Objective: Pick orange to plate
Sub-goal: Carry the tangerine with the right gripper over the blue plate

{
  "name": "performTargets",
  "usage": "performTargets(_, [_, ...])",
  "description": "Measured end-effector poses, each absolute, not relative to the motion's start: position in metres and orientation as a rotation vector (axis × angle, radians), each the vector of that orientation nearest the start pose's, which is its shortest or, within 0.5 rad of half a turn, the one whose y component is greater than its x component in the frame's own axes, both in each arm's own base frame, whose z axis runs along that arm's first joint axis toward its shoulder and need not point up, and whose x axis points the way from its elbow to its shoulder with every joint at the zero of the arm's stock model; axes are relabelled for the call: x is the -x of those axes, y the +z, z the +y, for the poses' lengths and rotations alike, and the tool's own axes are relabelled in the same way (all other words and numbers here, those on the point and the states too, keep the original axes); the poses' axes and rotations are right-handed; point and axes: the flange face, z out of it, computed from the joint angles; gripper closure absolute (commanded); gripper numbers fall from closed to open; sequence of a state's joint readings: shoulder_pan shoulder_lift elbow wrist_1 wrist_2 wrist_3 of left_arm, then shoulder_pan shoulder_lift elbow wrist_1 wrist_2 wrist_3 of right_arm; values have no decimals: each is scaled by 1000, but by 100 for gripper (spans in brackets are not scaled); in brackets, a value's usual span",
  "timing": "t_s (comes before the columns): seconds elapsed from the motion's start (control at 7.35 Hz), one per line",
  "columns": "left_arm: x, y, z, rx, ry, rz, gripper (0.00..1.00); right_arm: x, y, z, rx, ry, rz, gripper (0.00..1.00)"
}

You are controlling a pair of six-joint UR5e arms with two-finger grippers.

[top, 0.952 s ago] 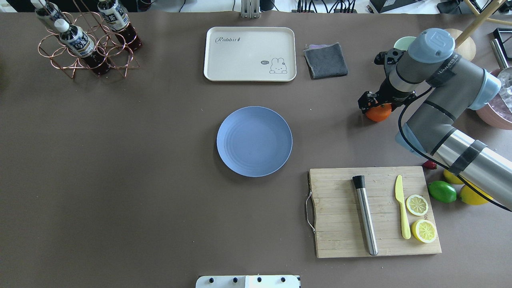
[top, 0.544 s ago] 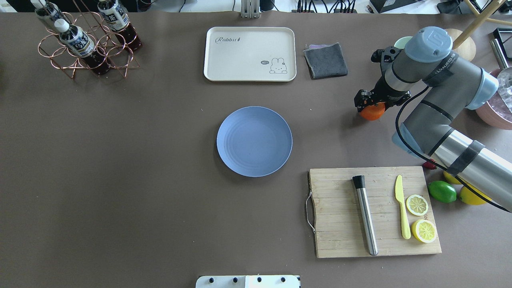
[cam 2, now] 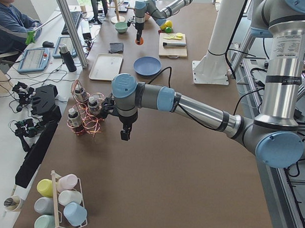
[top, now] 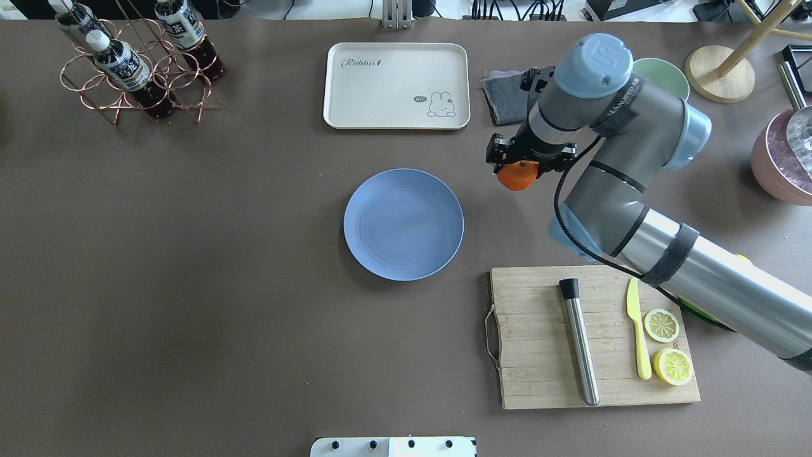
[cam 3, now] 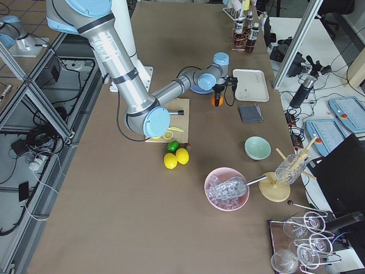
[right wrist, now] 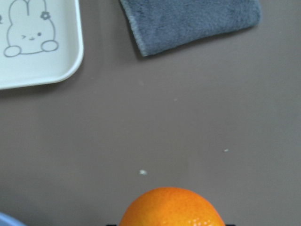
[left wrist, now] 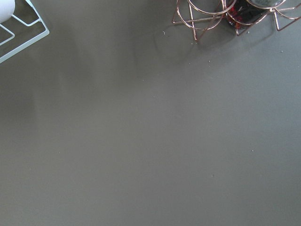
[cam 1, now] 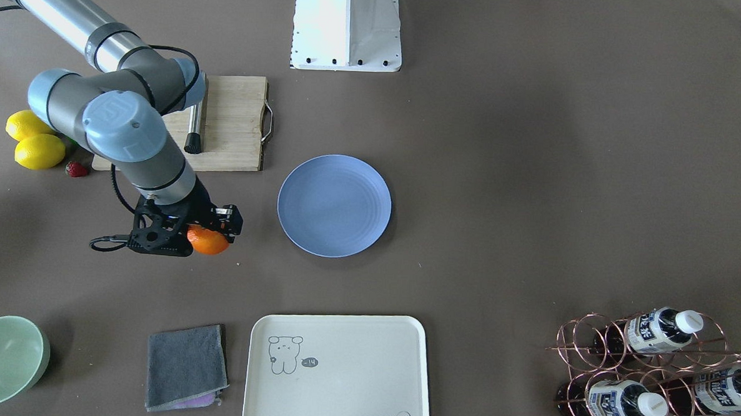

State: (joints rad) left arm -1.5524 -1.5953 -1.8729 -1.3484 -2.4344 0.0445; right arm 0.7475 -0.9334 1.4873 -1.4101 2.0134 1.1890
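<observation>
Next, my right gripper sets the orange on the middle of the blue plate (cam 1: 338,208).
The orange (top: 517,177) hangs above the table to the right of the blue plate (top: 403,224), with a gap of bare table between them. My right gripper (top: 517,169) is shut on the orange, and black fingers clasp its sides in the front-facing view (cam 1: 209,233). In the right wrist view the orange (right wrist: 171,208) fills the bottom edge, with the table well below it. The plate (cam 1: 334,205) holds nothing. My left gripper (cam 2: 124,134) shows only in the exterior left view, hovering near the bottle rack, and I cannot tell its state.
A cream tray (top: 396,86) and a grey cloth (top: 507,95) lie beyond the plate. A cutting board (top: 539,374) with a knife, a metal rod and lemon halves sits near right. A copper bottle rack (top: 136,70) stands far left. A green bowl (top: 663,75) and a pink bowl (top: 777,162) are far right.
My right arm has swung to the left with the orange in its grip, from near the table's right side to a spot close to the plate. The plate has not moved.
</observation>
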Motion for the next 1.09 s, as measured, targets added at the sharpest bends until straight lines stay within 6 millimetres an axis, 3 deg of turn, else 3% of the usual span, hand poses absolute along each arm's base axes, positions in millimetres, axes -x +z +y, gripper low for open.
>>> performTargets(0.14, [49, 516, -488, -108, 103, 862, 2, 502, 261, -539, 5, 253, -810, 100])
performTargets(0.41, [49, 518, -487, -105, 102, 862, 2, 566, 205, -499, 27, 326, -805, 100])
performTargets(0.68, [49, 522, -482, -97, 99, 862, 2, 617, 180, -479, 29, 358, -774, 100])
performTargets(0.95, [49, 524, -479, -93, 97, 862, 2, 632, 181, -474, 29, 359, -753, 100])
performTargets(1.09, [49, 524, -478, -93, 97, 862, 2, 634, 185, -474, 27, 354, -746, 65])
